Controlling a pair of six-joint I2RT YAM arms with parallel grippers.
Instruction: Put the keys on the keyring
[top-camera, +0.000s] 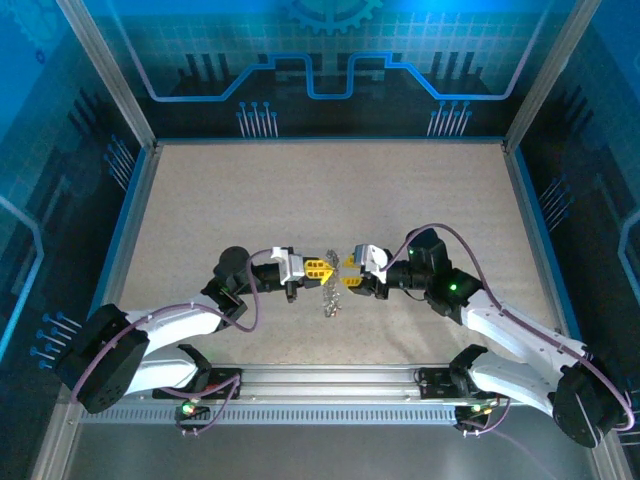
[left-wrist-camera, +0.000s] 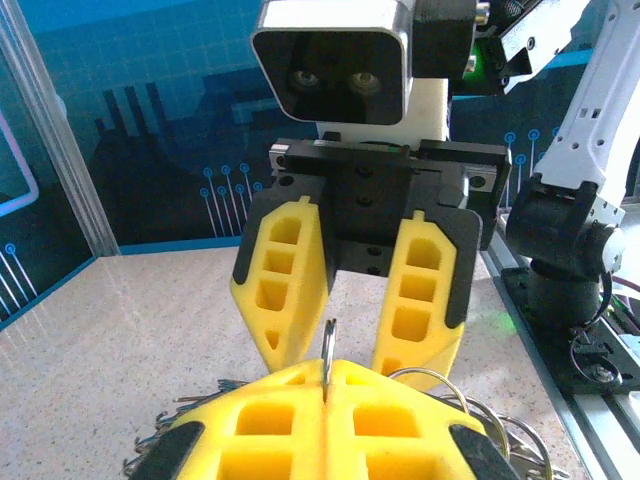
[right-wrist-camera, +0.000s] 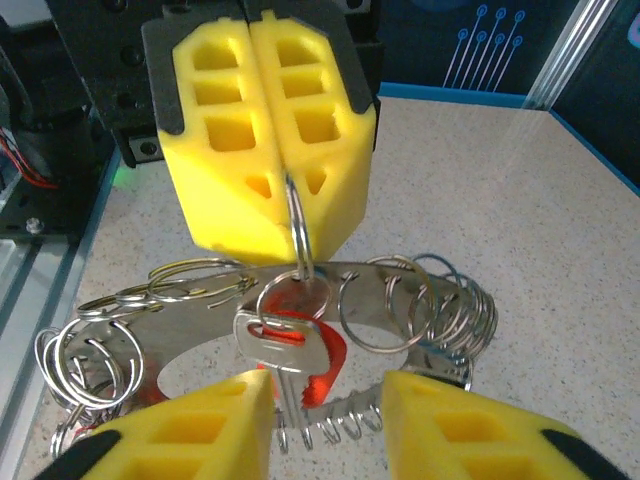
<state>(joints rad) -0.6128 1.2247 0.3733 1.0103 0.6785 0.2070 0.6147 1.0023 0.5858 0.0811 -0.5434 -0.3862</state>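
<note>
The key hangs slack below the split ring in my left gripper, so I need to take the key's shank (right-wrist-camera: 293, 408) with my right gripper and swing it up.
The keyring (right-wrist-camera: 200, 325) (top-camera: 330, 300) is a flat shiny metal band strung with several wire split rings; it hangs in the air between both grippers. My left gripper (top-camera: 322, 268) (left-wrist-camera: 327, 372) (right-wrist-camera: 288, 200) is shut on one upright split ring (right-wrist-camera: 298, 235) (left-wrist-camera: 327, 345) of it. From that ring a smaller loop carries a silvery key (right-wrist-camera: 283, 345) with red (right-wrist-camera: 330, 365) showing behind it. My right gripper (top-camera: 350, 272) (right-wrist-camera: 325, 405) (left-wrist-camera: 348, 340) faces the left one and is open. The key's shank hangs between its fingers, close to the left finger (right-wrist-camera: 200, 430).
The speckled table (top-camera: 330, 200) is fenced by blue walls and metal posts. An aluminium rail (top-camera: 330, 385) runs along the near edge with both arm bases. The right arm's wrist is close behind the right gripper.
</note>
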